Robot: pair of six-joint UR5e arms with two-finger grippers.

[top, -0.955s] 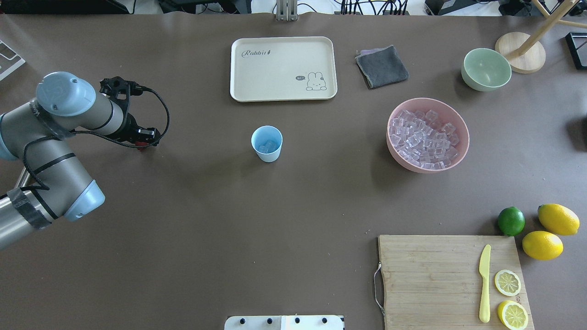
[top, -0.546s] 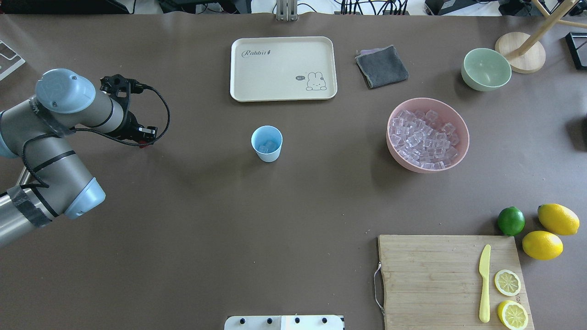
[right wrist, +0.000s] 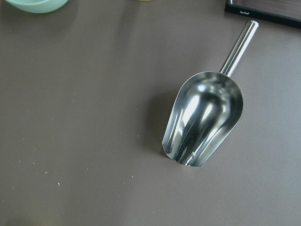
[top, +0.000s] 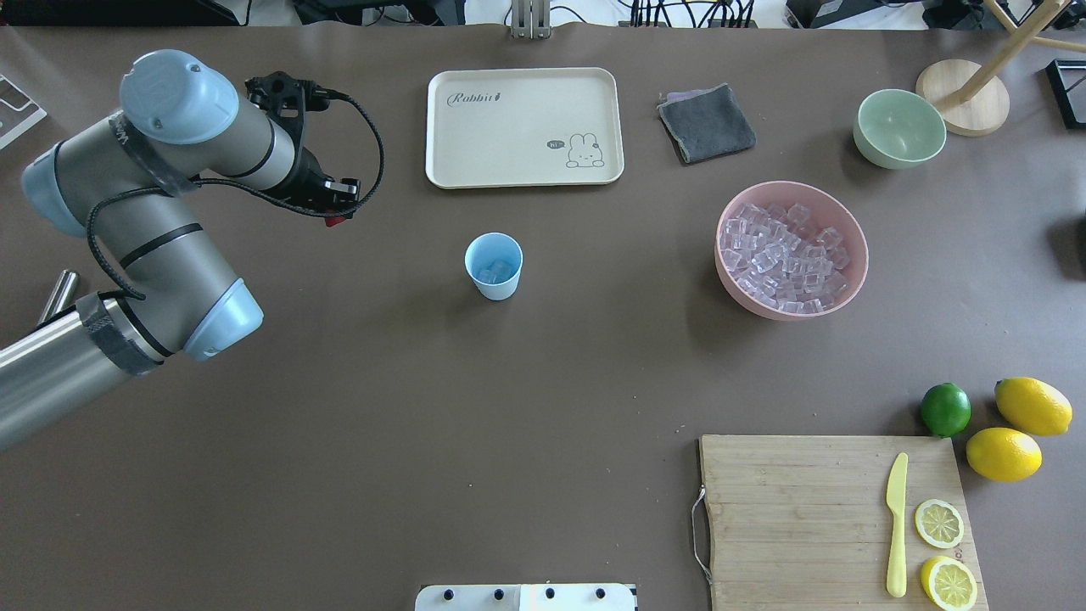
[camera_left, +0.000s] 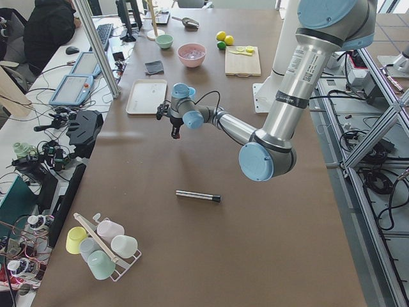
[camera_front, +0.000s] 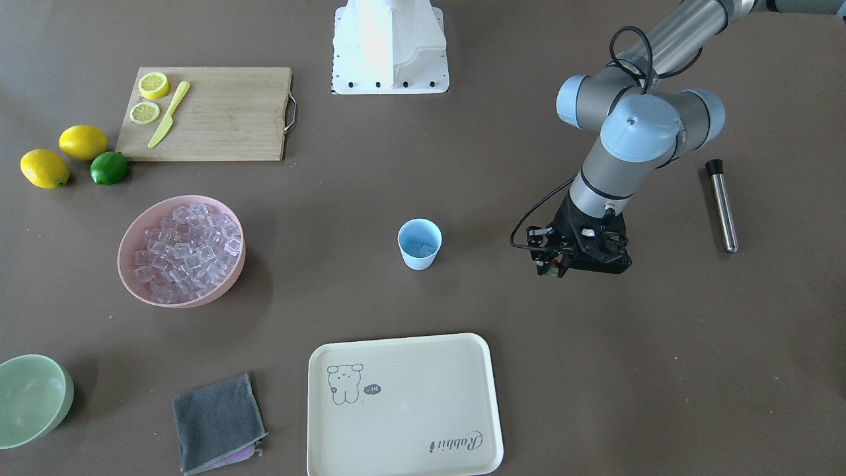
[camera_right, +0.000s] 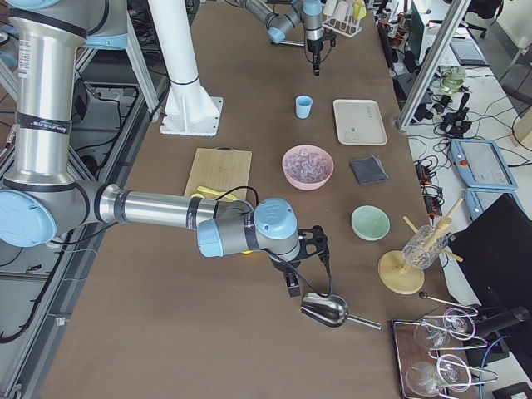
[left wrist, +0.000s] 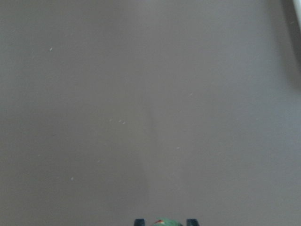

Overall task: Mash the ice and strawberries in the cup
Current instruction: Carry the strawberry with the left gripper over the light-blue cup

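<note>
Next, I drop the strawberry inside the light-blue cup point(camera_front: 420, 240) among the ice cubes with my left gripper.
My left gripper point(top: 336, 215) is shut on the small red strawberry point(top: 331, 222) with a green cap and holds it above the table, left of and a little beyond the light-blue cup point(top: 493, 265). The berry's cap shows between the fingertips in the left wrist view point(left wrist: 162, 222). The cup stands upright with a few ice cubes point(top: 495, 271) in it. More ice fills the pink bowl point(top: 855, 255). My right gripper point(camera_right: 293, 289) shows only in the exterior right view, over a steel scoop point(right wrist: 204, 120); I cannot tell whether it is open or shut.
A metal rod point(camera_front: 722, 205) lies on the table by the left arm. A cream tray point(top: 524, 127), grey cloth point(top: 706, 123) and green bowl point(top: 898, 127) lie at the far side. A cutting board point(top: 797, 509) with knife, lemon halves, lemons and lime is near right.
My left arm has swung away from me and toward the middle, carrying the strawberry from the far left to a spot closer to the cup. The cup and bowl have not moved.
</note>
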